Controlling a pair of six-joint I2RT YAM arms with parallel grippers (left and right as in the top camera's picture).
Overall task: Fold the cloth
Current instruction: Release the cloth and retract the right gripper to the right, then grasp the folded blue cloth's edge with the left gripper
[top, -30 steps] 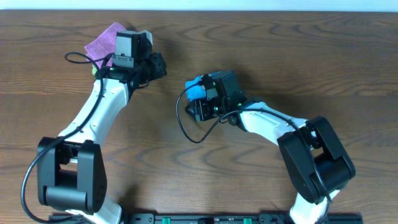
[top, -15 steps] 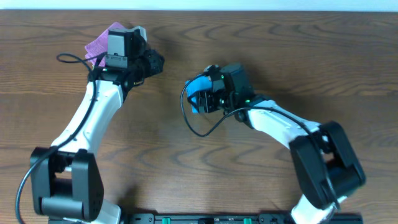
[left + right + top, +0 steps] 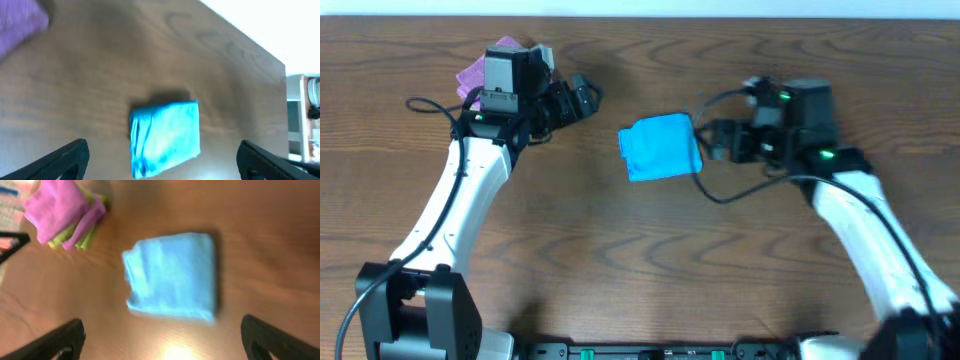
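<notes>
The robot's left gripper should close on the sky-blue cloth, at the near corner of its edge [image 3: 625, 153] [image 3: 134, 146] that faces the stack of purple and green cloths.
The sky-blue cloth [image 3: 661, 147] lies folded into a small rectangle on the wooden table, mid-table, with nothing touching it. In the left wrist view the cloth [image 3: 165, 137] sits flat on the table beyond the jaws, and my left gripper [image 3: 162, 150] is open wide. My left gripper [image 3: 585, 97] hovers up and to the left of the cloth in the overhead view. The right gripper [image 3: 715, 142] stands just off the cloth's right edge, open. From the right wrist, the cloth [image 3: 172, 275] lies ahead of my wide-open right gripper [image 3: 161, 330].
A stack of folded purple and green cloths [image 3: 65, 212] rests at the back left of the table, partly hidden under my left arm in the overhead view [image 3: 475, 72]. Bare wooden table [image 3: 650, 260] surrounds the blue cloth.
Both grippers have opened. The right gripper has pulled away to the right, uncovering the folded blue cloth. The left gripper has risen slightly, near the purple stack.
</notes>
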